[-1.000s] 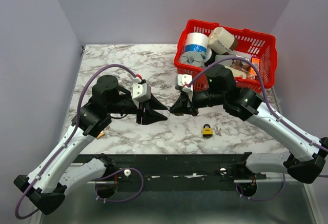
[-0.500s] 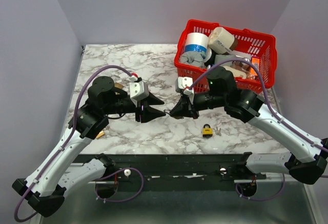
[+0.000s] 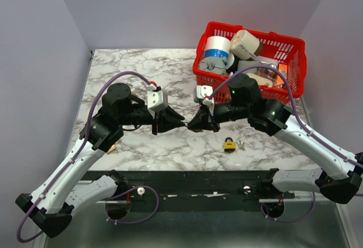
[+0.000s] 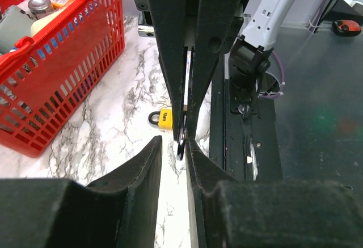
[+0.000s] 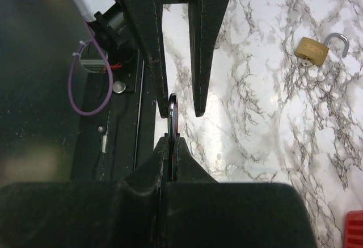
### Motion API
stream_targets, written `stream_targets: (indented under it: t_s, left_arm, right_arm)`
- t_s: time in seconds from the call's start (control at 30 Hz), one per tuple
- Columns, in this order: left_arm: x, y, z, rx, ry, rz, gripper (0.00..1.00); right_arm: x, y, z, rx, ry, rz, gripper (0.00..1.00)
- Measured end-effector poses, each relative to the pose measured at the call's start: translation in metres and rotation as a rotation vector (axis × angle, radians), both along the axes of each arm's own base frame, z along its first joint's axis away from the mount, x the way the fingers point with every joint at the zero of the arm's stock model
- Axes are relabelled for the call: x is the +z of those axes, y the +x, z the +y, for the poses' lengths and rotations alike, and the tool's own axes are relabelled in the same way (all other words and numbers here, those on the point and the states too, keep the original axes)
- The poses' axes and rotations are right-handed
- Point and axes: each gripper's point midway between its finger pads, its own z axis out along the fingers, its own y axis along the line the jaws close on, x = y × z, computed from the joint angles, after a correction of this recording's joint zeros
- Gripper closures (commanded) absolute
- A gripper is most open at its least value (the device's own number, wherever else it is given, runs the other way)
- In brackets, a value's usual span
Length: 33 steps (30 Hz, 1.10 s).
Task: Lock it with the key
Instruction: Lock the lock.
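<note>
My right gripper is covering all of the shackle except its looped end, so next my left gripper pinches that end while my right gripper opens and takes the padlock's brass body (image 3: 195,130).
My right gripper (image 3: 191,125) (image 5: 172,139) is shut on a brass padlock, held edge-on above the marble table; its shackle sticks out. My left gripper (image 3: 182,123) (image 4: 174,141) faces it tip to tip. Its jaws are open and stand either side of the held padlock's shackle (image 4: 181,140), which lies close to one finger. A yellow padlock (image 3: 229,144) (image 4: 161,118) lies on the table in front of the right arm. A brass padlock (image 5: 312,50) with its shackle swung open lies near the left arm, partly hidden in the top view (image 3: 111,147).
A red basket (image 3: 295,61) (image 4: 74,55) full of tape rolls and containers stands at the back right. The black rail (image 3: 198,181) runs along the near table edge. Small keys (image 3: 240,144) lie beside the yellow padlock.
The left gripper drew back slightly and to the rear half a second ago, then came forward again to the padlock's shackle. The right gripper has kept hold of the padlock, almost still.
</note>
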Motion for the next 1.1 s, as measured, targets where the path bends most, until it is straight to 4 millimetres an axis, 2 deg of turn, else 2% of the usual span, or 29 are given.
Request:
stream_targets:
  t_s: [0.13, 0.23, 0.27, 0.3, 0.33, 0.37, 0.4, 0.43, 0.5, 0.57, 0.6, 0.67, 0.7, 0.8, 0.87, 1.0, 1.1]
  left_arm:
    - [-0.003, -0.002, -0.002, -0.016, 0.004, 0.011, 0.77]
    - [-0.005, -0.003, -0.003, -0.032, 0.007, 0.020, 0.91]
    - [-0.005, -0.004, -0.004, -0.038, 0.007, 0.023, 1.00]
    - [-0.005, -0.005, -0.004, -0.042, 0.007, 0.023, 1.00]
    - [-0.005, -0.006, -0.004, -0.044, 0.007, 0.027, 1.00]
    - [-0.005, -0.006, -0.004, -0.046, 0.006, 0.026, 1.00]
    - [-0.005, -0.006, -0.004, -0.046, 0.003, 0.037, 1.00]
    - [-0.005, -0.006, -0.005, -0.043, -0.002, 0.049, 1.00]
    - [-0.005, -0.002, -0.004, -0.024, -0.015, 0.078, 1.00]
    - [-0.003, 0.001, -0.003, -0.012, -0.037, 0.118, 1.00]
    - [-0.004, 0.012, 0.003, 0.028, -0.049, 0.151, 1.00]
    - [-0.001, 0.020, 0.007, 0.053, -0.070, 0.175, 1.00]
    - [0.002, 0.022, 0.009, 0.055, -0.079, 0.184, 1.00]
    - [0.004, 0.017, 0.009, 0.029, -0.084, 0.198, 1.00]
    - [0.006, 0.014, 0.009, 0.010, -0.084, 0.200, 1.00]
    - [0.011, 0.011, 0.008, -0.010, -0.091, 0.196, 1.00]
    - [0.013, 0.010, 0.008, -0.011, -0.100, 0.203, 1.00]
  right_arm:
    - [-0.001, 0.000, 0.001, 0.000, -0.003, 0.003, 0.99]
    - [-0.003, 0.001, 0.001, -0.002, -0.006, 0.009, 0.99]
    - [-0.003, 0.001, 0.001, -0.003, -0.007, 0.010, 0.99]
    - [-0.003, 0.001, 0.001, -0.004, -0.007, 0.012, 0.99]
    - [-0.003, 0.001, 0.001, -0.004, -0.008, 0.014, 0.88]
    - [-0.003, 0.001, 0.001, -0.005, -0.008, 0.016, 0.70]
    - [-0.003, 0.001, 0.001, -0.008, -0.008, 0.021, 0.33]
    - [-0.003, 0.001, 0.001, -0.012, -0.008, 0.031, 0.23]
    - [-0.002, 0.000, 0.002, -0.020, -0.005, 0.050, 0.12]
    - [-0.001, 0.000, 0.002, -0.027, -0.002, 0.062, 0.11]
    - [-0.002, 0.001, 0.001, -0.034, -0.002, 0.071, 0.10]
    - [-0.005, 0.004, -0.001, -0.051, -0.007, 0.086, 0.09]
    - [-0.007, 0.008, -0.004, -0.062, -0.010, 0.098, 0.06]
    - [-0.012, 0.019, -0.012, -0.105, -0.018, 0.141, 0.05]
    - [-0.013, 0.025, -0.016, -0.133, -0.018, 0.154, 0.09]
    - [-0.014, 0.024, -0.017, -0.116, -0.021, 0.152, 0.27]
    - [-0.014, 0.022, -0.017, -0.098, -0.021, 0.140, 0.36]
